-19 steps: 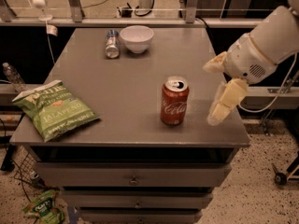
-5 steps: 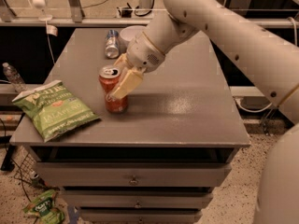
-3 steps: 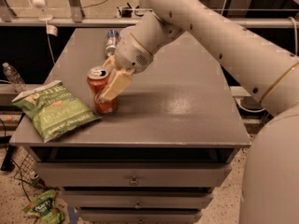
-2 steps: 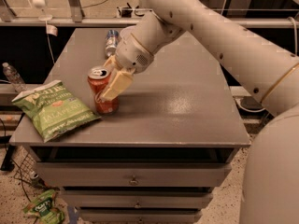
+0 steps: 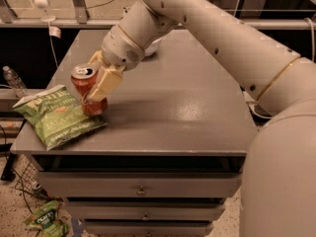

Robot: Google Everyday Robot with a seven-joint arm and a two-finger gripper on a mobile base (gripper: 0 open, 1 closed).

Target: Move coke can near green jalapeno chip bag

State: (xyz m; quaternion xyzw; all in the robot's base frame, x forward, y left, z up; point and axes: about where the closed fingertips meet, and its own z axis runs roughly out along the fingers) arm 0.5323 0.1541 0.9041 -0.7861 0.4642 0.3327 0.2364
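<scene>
Next, I should release the coke can on the grey table point(image 5: 97, 118) against the inner edge of the green jalapeno chip bag. The can is still held upright just above the table beside that bag, so it needs to be lowered first.
The red coke can point(image 5: 85, 87) is held upright just above the grey table point(image 5: 168, 102), right at the back right edge of the green jalapeno chip bag point(image 5: 55, 116), which lies flat at the table's front left corner. My gripper point(image 5: 98, 83) is shut on the can, its cream fingers point(image 5: 104, 85) clasping the can's right side. The white arm reaches in from the upper right and hides the back of the table.
A white bowl point(image 5: 152, 47) is partly hidden behind the arm at the back. A clear bottle point(image 5: 14, 81) stands off the table's left side. A small green bag lies on the floor. Drawers point(image 5: 140, 190) front the table.
The gripper has carried the can leftward from the table's right-centre to just beside the chip bag; in the last second it shifted a little further left.
</scene>
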